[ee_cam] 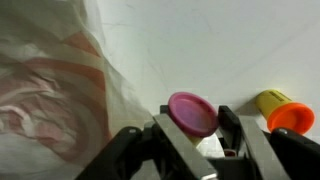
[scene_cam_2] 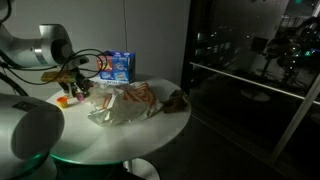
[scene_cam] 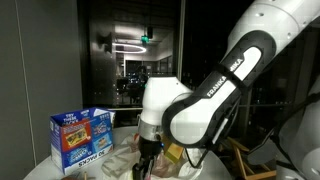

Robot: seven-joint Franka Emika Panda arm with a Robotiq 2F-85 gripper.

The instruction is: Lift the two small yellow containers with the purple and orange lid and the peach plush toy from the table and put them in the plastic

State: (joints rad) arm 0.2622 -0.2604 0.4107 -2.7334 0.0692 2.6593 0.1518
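Next, my gripper lets go of the small yellow container when it is at a spot just inside the opening of the crinkled plastic bag (scene_cam: 169,168).
In the wrist view my gripper (ee_cam: 198,122) has its two fingers closed on either side of a small yellow container with a purple lid (ee_cam: 190,108). The container with the orange lid (ee_cam: 282,112) stands upright on the white table just to the right. The crinkled clear plastic bag with red print (ee_cam: 50,95) is at the left. In an exterior view the gripper (scene_cam_2: 77,84) is low over the table, beside the bag (scene_cam_2: 125,100). A brownish soft object (scene_cam_2: 178,98), possibly the plush toy, lies at the table's far edge.
A blue printed box (scene_cam_2: 118,65) stands at the back of the round white table (scene_cam_2: 150,130); it also shows in an exterior view (scene_cam: 82,138). Dark glass is on one side of the table, a plain grey wall on another. The arm's bulky links (scene_cam: 200,100) hang over the table.
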